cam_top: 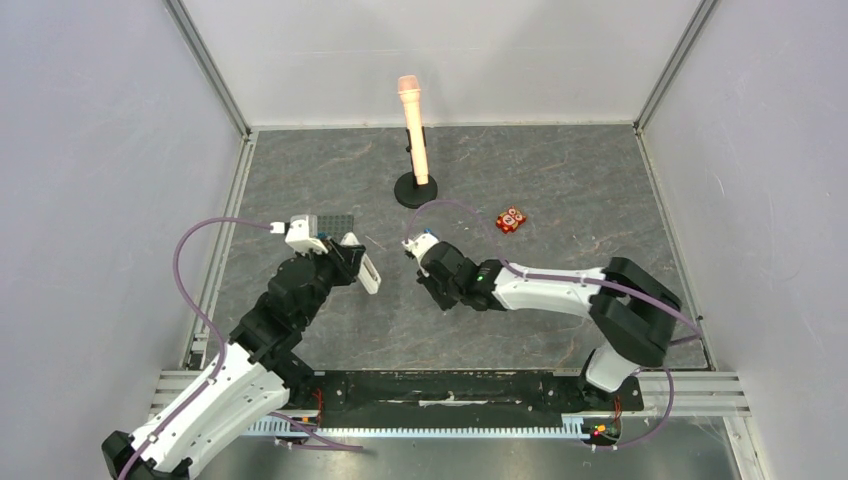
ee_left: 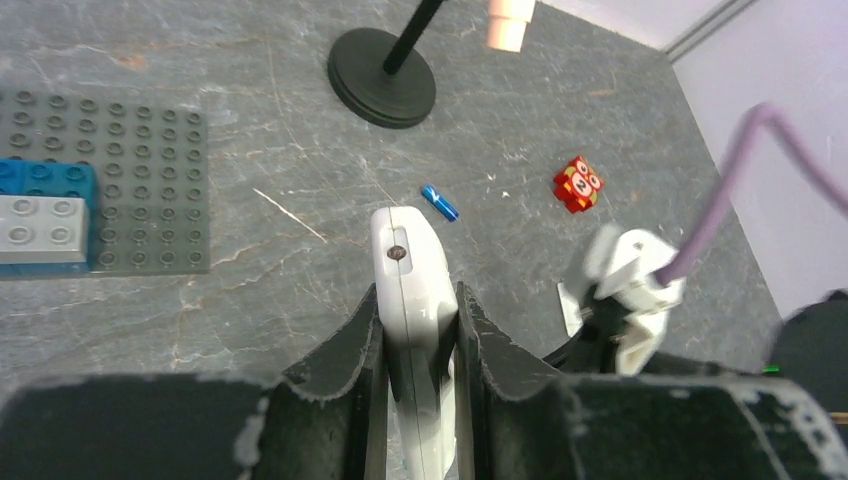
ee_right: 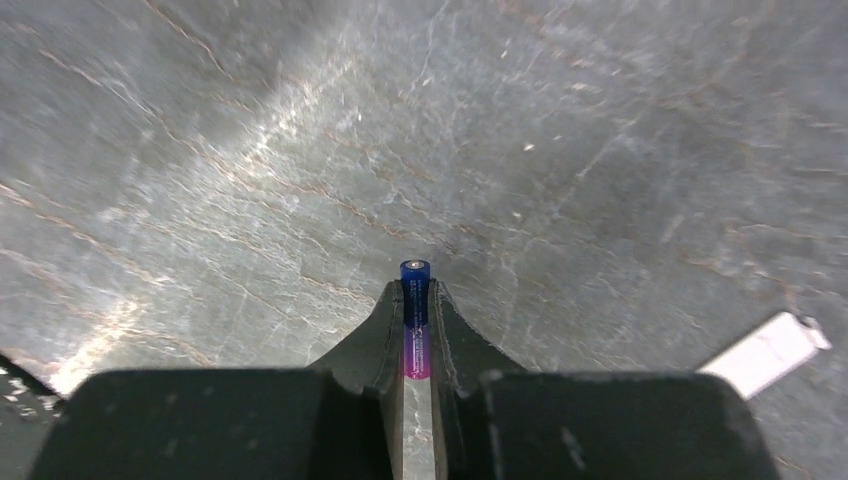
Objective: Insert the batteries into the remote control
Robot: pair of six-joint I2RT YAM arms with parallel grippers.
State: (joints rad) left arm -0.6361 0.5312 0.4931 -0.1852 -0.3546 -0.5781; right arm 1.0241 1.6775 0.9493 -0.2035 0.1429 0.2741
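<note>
The robot's right gripper will put the blue battery, now held above the bare table, into the white remote control [cam_top: 421, 268] in front of the black round base.
My left gripper [ee_left: 418, 330] is shut on the white remote control [ee_left: 408, 280], held edge-up above the table; it also shows in the top view [cam_top: 369, 272]. My right gripper [ee_right: 415, 310] is shut on one blue battery [ee_right: 415, 285], which pokes out past the fingertips above the bare table. The second blue battery [ee_left: 439, 202] lies loose on the table beyond the remote's tip. In the top view the right gripper [cam_top: 432, 290] sits just right of the left gripper [cam_top: 358, 266]. The remote's buttons are hidden, but its battery bay shows in the top view.
A grey studded plate [ee_left: 120, 170] with a blue brick [ee_left: 45, 180] lies at the left. A red block [cam_top: 511, 220] lies at the right. A peach microphone-like post on a black round base [cam_top: 415, 188] stands at the back. A small flat white piece [ee_right: 768, 352] lies beside my right gripper.
</note>
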